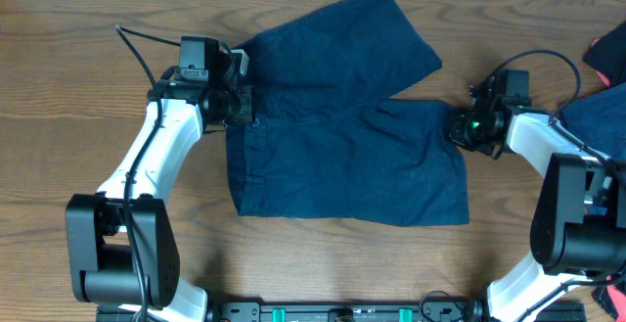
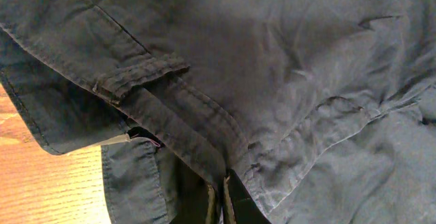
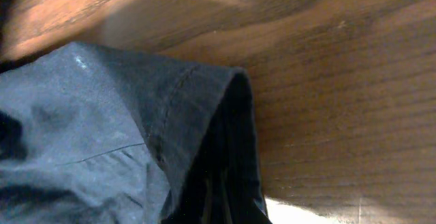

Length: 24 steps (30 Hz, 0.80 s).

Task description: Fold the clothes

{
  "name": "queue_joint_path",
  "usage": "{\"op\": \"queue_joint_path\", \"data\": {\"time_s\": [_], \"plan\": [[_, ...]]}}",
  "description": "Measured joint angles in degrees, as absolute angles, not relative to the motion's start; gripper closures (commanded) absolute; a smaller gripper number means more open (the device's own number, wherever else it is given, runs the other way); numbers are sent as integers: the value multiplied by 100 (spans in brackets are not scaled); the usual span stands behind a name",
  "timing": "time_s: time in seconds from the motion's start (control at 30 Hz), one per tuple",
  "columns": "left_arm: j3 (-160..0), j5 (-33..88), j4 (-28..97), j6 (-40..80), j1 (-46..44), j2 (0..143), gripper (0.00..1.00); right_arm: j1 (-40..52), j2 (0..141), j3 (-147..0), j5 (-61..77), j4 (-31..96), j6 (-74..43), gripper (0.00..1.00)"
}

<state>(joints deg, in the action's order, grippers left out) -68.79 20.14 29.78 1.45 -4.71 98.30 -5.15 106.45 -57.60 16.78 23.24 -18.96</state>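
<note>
Next, my left gripper lets go of the waistband edge over the shorts' outer side edge [image 1: 232,134], next to the bare table.
The clothes are navy shorts [image 1: 342,136] lying on the wooden table, one leg angled up to the back and the other stretched right. My left gripper [image 1: 245,107] is at the waistband on the left side. In the left wrist view it [image 2: 219,207] is shut on the fabric below a belt loop [image 2: 139,74]. My right gripper [image 1: 458,126] is at the hem of the right leg. The right wrist view shows it [image 3: 216,203] shut on the folded hem [image 3: 197,94], with the fingertips mostly buried in dark cloth.
More clothes lie at the right edge: a red and black piece [image 1: 611,53] and a blue piece [image 1: 602,116] beside the right arm. A black cable [image 1: 137,48] loops behind the left arm. The arms' base rail [image 1: 342,312] runs along the front edge.
</note>
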Motion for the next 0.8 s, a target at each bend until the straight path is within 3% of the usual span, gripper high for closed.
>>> {"op": "queue_joint_path", "data": {"time_s": [0.3,0.7,0.73,0.8], "plan": [[-6879,1879,3225,145,-458,9786,94,-432,10604,-5697,1396,2309,-2355,96],[-6879,464,3662,-43,-301,9537,94,-432,10709,-5765,1396,2412,-2510,97],[-6879,366,3688,-49,-301,9537,92,-432,10709,-5765,1396,2412,-2523,97],[-6879,217,3710,-73,-298,9537,63,-432,10709,-5765,1396,2412,-2530,97]]}}
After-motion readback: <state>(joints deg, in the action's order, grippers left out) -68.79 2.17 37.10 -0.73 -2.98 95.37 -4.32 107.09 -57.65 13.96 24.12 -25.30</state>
